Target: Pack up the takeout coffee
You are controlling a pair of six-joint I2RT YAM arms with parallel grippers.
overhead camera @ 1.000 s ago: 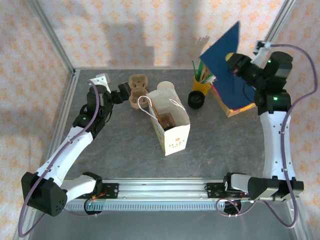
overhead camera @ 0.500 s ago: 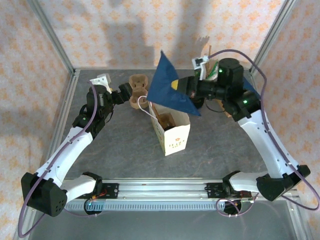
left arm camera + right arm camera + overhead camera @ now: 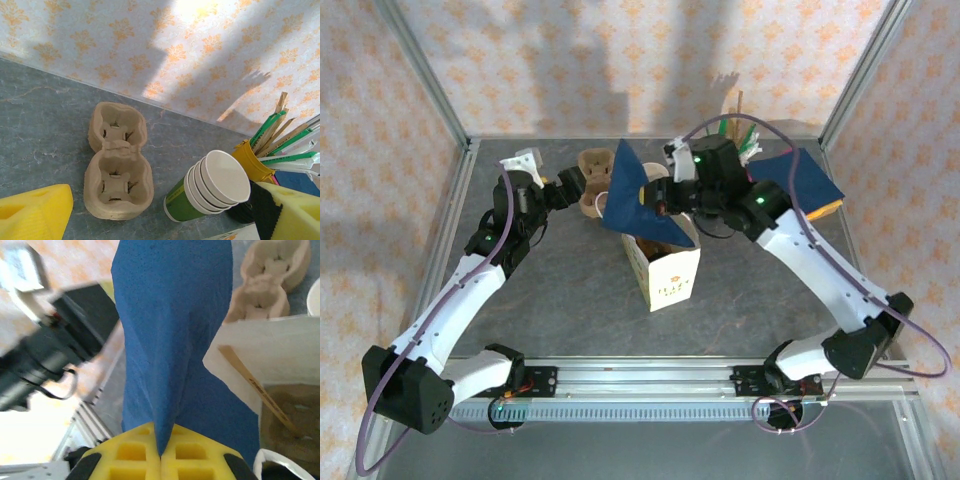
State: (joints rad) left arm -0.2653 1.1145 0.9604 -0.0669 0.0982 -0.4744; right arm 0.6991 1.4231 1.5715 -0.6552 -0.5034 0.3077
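Observation:
The blue napkin will go down inside the open white paper bag, over the wooden stirrer (image 3: 659, 230) (image 3: 296, 407), as I set it there with my right gripper.
The takeout coffee is hidden. A white paper bag (image 3: 665, 270) stands open mid-table. My right gripper (image 3: 662, 205) is shut on a blue napkin (image 3: 635, 195) that hangs over the bag's mouth. In the right wrist view the napkin (image 3: 170, 330) is pinched between the yellow pads (image 3: 145, 460), with the bag's rim (image 3: 260, 345) beside it and a wooden stirrer (image 3: 255, 385) inside. My left gripper (image 3: 576, 186) is open next to a brown pulp cup carrier (image 3: 117, 162), its yellow fingers (image 3: 30, 217) wide apart with nothing between them.
A stack of lidless white-and-green cups (image 3: 212, 187) stands upright to the right of the carrier. To its right stand a yellow pot of stirrers and straws (image 3: 252, 160) and a pile of black lids (image 3: 242, 212). A pile of blue napkins (image 3: 803, 175) sits at the back right.
My right arm has swung left from the napkin pile, carrying the blue napkin over the bag's mouth. The left arm has hardly moved.

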